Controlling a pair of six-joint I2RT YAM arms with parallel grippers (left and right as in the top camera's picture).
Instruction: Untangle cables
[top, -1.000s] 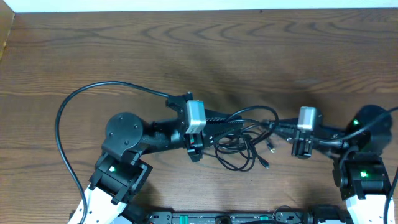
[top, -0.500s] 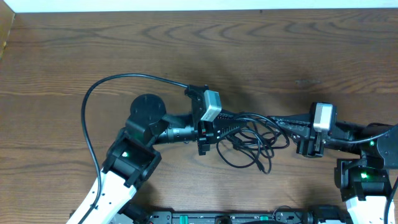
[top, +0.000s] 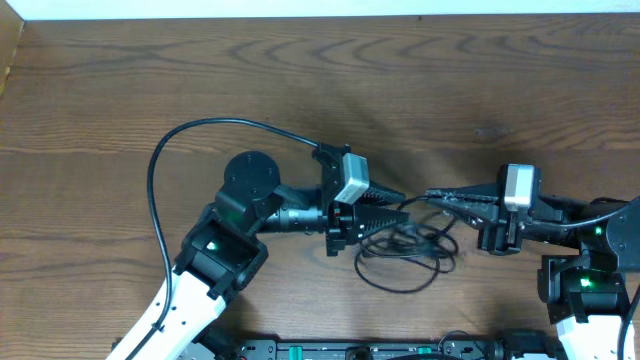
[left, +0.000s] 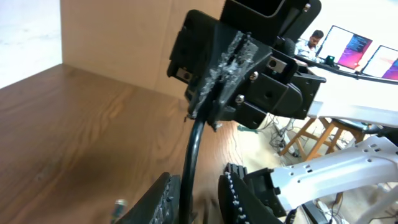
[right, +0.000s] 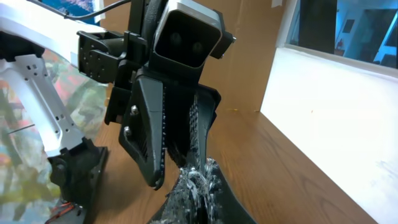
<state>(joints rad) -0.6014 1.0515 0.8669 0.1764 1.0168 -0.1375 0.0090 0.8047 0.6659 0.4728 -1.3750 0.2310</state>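
The tangle lies loose below while both grippers meet on the same piece of cable, so my left gripper needs to take the strand of cable and my right gripper needs to hold the tangle (top: 420, 245).
The cables (top: 412, 238) hang as a loose black tangle in the air above the wooden table (top: 300, 80), just below the two grippers. One strand (left: 194, 143) rises from the tangle into my right gripper (top: 428, 193), which is shut on it. My left gripper (top: 404, 205) points right, almost tip to tip with the right one. Its jaws stand a little apart around that same strand, with a gap beside it in the left wrist view (left: 199, 178). A small plug end (left: 118, 203) hangs above the table. In the right wrist view my right gripper (right: 193, 177) faces the left gripper's fingers (right: 149, 137).
The left arm's thick black wire (top: 180, 150) arcs over the table's left half. A light wall edge (top: 300, 10) runs along the back. The arm bases and a dark rail (top: 400, 350) sit at the front edge.
My left arm has moved right, up to the right gripper, and its jaws have parted from shut. The right gripper shifted right, then held still. The tangle has slackened and spread lower.
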